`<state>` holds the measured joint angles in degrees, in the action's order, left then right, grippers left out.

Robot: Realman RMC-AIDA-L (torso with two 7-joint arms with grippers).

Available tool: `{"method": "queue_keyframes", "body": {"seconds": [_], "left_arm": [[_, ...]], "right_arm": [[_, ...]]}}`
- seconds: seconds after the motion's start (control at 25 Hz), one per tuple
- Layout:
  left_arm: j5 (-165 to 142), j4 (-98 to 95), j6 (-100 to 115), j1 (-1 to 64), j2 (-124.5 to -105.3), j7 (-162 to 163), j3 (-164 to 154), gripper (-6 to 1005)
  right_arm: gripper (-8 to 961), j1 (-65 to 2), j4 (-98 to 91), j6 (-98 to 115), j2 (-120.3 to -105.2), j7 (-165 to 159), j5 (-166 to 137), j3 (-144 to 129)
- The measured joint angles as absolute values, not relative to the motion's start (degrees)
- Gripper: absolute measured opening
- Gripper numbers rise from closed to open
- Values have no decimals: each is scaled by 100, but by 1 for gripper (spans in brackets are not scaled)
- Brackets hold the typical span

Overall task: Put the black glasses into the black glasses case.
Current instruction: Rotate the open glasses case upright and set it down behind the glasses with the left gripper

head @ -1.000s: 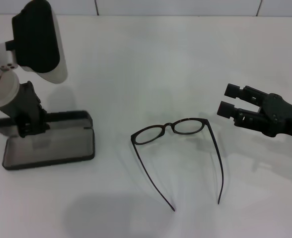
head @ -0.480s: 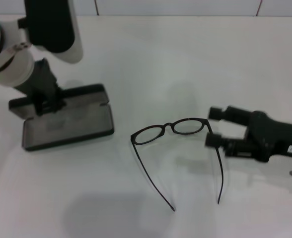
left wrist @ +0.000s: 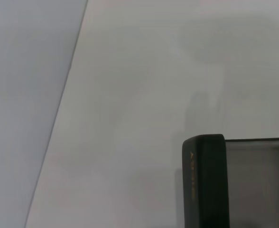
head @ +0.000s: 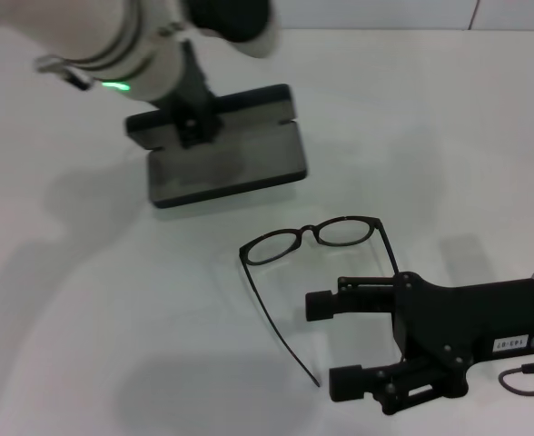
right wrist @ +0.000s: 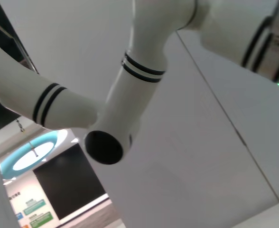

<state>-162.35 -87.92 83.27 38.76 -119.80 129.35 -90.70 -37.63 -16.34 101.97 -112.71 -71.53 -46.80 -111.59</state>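
Note:
My left gripper should set the black glasses case down and release it on the white table [head: 281, 175], in the spot just behind the lenses of the black glasses.
The black glasses [head: 312, 238] lie open on the white table with the lenses facing away from me. Their left temple arm [head: 281, 322] runs toward me, and the right one is hidden under my right gripper [head: 326, 345]. That gripper is open and held well above the table, pointing left, and the tip of the left temple arm ends by its nearer finger [head: 344, 383]. The black glasses case [head: 226, 163] is open at the back left, grey lining up. My left gripper [head: 194, 123] is shut on its raised lid. The left wrist view shows the case's edge [left wrist: 203, 185] with orange lettering.
The white table [head: 85, 300] meets a tiled wall at the back. A thin cable loop [head: 521, 377] hangs off my right wrist. The right wrist view looks up at my left arm's white links [right wrist: 130, 95] and the room behind.
My left gripper has carried the case to the right and away from me. My right gripper has swung from the right of the glasses to the near side, over the right temple arm.

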Motion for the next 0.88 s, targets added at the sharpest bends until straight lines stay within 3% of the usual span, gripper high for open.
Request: {"method": "queue_keyframes", "body": {"seconds": [0.88], "left_arm": [[-16253, -7764, 6949, 4317, -11973, 13176, -10684, 217]], "right_arm": [[809, -3521, -1531, 10309, -11202, -7159, -4676, -10912]]}}
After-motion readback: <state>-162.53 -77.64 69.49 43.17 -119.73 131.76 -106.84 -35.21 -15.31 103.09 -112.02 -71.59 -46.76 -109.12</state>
